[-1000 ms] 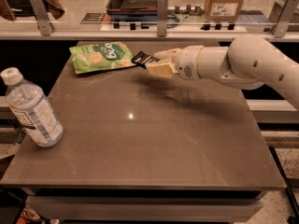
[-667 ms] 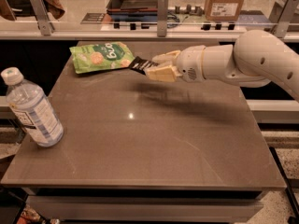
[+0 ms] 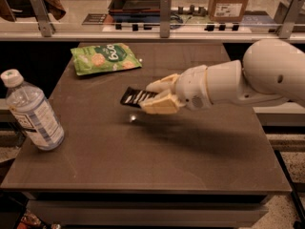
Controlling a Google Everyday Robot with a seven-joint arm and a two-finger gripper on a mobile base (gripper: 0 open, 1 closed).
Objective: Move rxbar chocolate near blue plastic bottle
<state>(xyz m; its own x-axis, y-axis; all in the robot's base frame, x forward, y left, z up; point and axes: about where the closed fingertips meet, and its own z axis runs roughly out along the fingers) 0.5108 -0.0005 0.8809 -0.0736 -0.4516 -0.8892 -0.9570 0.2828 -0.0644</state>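
Note:
Next, my gripper lets go of the rxbar chocolate on the brown table [image 3: 82, 151] next to the base of the blue plastic bottle. The rxbar is now level above the table's middle.
The rxbar chocolate [image 3: 135, 97] is a flat black wrapper with white stripes, held level above the middle of the table. My gripper [image 3: 155, 97] is shut on its right end, with cream fingers [image 3: 159, 108] above and below it. The blue plastic bottle [image 3: 32, 113] stands upright at the table's left edge, well to the left of the bar, clear with a white cap and pale blue label.
A green snack pouch [image 3: 106, 58] lies at the back left of the brown table [image 3: 157, 166]. My white arm [image 3: 248, 80] reaches in from the right. A railing with posts [image 3: 165, 8] runs behind the table.
My gripper has carried the bar from beside the green pouch forward and left, toward the middle of the table. The bottle and pouch have not moved.

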